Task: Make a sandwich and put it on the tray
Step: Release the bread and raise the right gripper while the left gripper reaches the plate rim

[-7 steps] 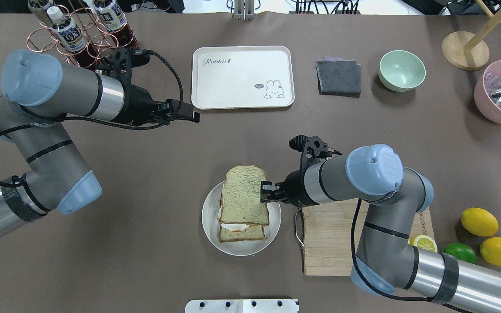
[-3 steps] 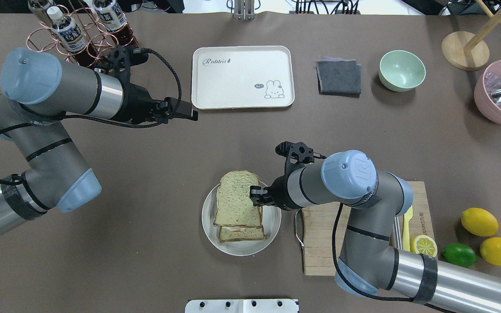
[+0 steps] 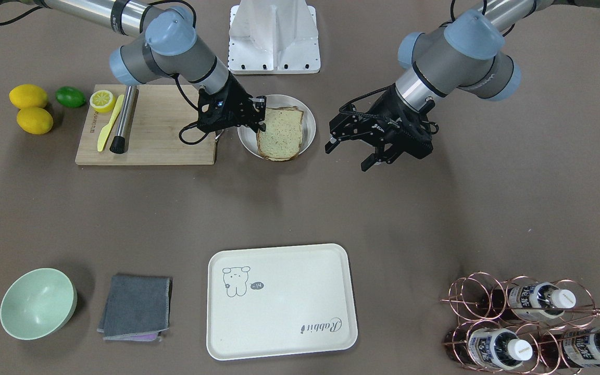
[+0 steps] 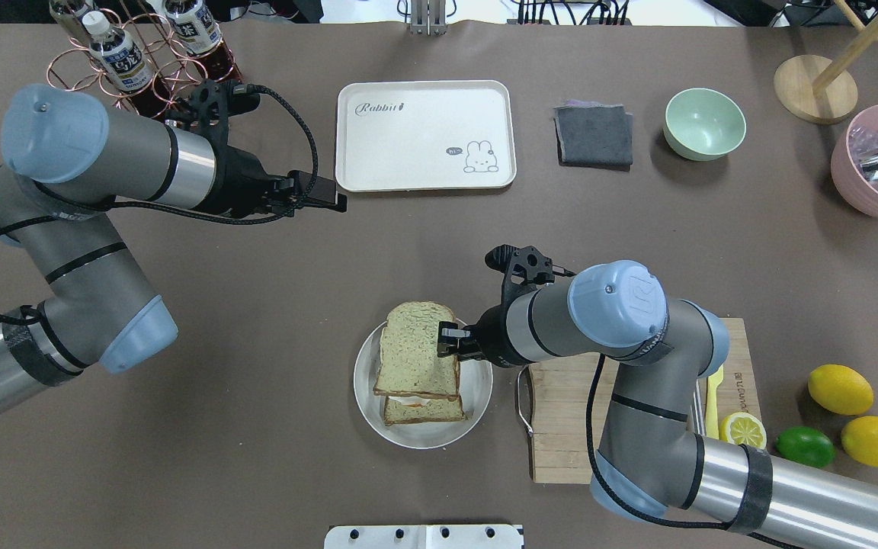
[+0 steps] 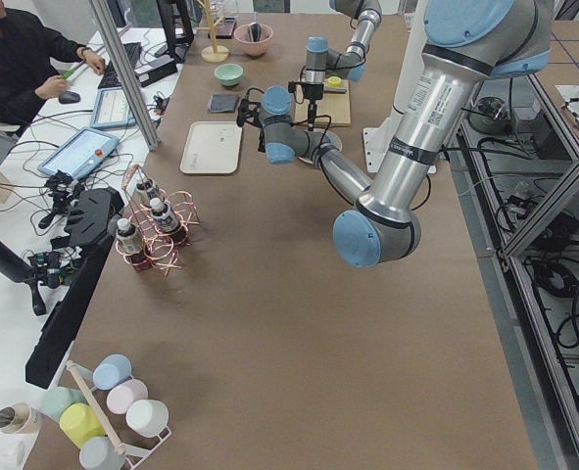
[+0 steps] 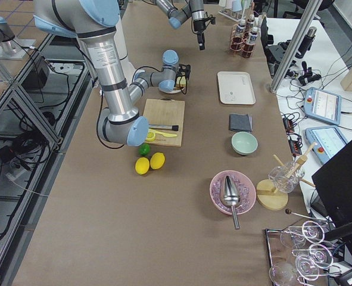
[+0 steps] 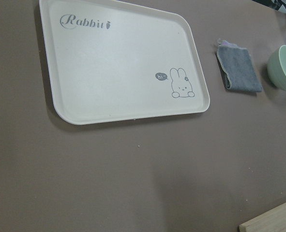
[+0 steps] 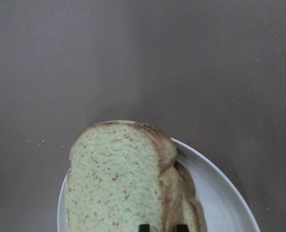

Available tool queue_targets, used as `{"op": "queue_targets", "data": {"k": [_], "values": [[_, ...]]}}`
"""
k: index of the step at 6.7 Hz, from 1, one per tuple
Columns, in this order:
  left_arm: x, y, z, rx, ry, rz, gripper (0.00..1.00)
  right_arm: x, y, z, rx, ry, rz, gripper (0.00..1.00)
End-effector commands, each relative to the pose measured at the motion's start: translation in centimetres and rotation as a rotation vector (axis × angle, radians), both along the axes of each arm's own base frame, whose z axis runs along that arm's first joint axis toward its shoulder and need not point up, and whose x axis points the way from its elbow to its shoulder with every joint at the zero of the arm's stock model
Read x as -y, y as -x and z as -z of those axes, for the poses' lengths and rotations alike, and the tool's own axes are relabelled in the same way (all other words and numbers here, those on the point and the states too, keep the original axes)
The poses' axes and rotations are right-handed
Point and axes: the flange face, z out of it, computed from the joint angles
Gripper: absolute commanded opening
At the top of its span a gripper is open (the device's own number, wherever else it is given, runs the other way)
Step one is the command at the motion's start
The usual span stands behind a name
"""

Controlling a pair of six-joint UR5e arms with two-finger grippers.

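The robot's left gripper needs to next move to the rim of the white plate [image 3: 314,127], on the side away from the cutting board, and close there.
The sandwich sits on a round white plate [image 4: 479,389] at the near middle of the table. Its top bread slice [image 4: 412,351] lies tilted over the lower slice [image 4: 427,410], with fried egg [image 4: 408,398] showing between them. My right gripper [image 4: 447,341] is shut on the top slice's right edge; the right wrist view shows the slice [image 8: 116,188] with both fingertips [image 8: 143,227] at its crust. My left gripper [image 3: 349,156] hangs open and empty just off the near left corner of the cream Rabbit tray [image 4: 424,133], which lies bare at the far middle.
A wooden cutting board [image 4: 568,415] with a yellow knife [image 3: 107,125] and a metal rod lies right of the plate. Lemons [image 4: 839,389] and a lime are further right. A grey cloth [image 4: 594,135], green bowl [image 4: 704,122], pink bowl [image 4: 877,164] and bottle rack [image 4: 134,53] line the far side.
My right gripper has moved left and lowered the top slice more squarely over the lower slice and egg. The left arm has barely moved.
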Motion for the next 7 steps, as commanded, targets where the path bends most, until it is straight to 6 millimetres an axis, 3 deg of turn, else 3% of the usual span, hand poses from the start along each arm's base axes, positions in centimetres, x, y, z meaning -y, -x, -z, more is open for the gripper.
{"op": "queue_targets", "data": {"k": [1, 2, 3, 4, 5, 7], "values": [[-0.6, -0.6, 0.1, -0.007, 0.011, -0.011, 0.98, 1.3, -4.3, 2.8, -0.004, 0.024, -0.012, 1.00], [-1.2, -1.3, 0.1, -0.026, 0.091, -0.010, 0.98, 3.1, -7.3, 3.8, -0.035, 0.062, -0.018, 1.00], [-2.2, -2.4, 0.0, -0.025, 0.101, -0.022, 0.98, 7.0, -10.8, 3.1, -0.081, 0.102, -0.078, 1.00], [-3.6, -4.5, -0.3, -0.015, 0.095, -0.014, 0.96, 8.8, -13.8, 0.0, -0.125, 0.117, -0.110, 1.00], [-6.1, -6.9, -1.6, 0.008, 0.094, -0.014, 0.79, 8.6, -15.9, -2.5, -0.159, 0.051, -0.098, 1.00], [-10.0, -10.2, -3.9, 0.048, 0.090, -0.010, 0.75, 9.2, -17.8, -3.3, -0.164, 0.040, -0.118, 1.00]]}}
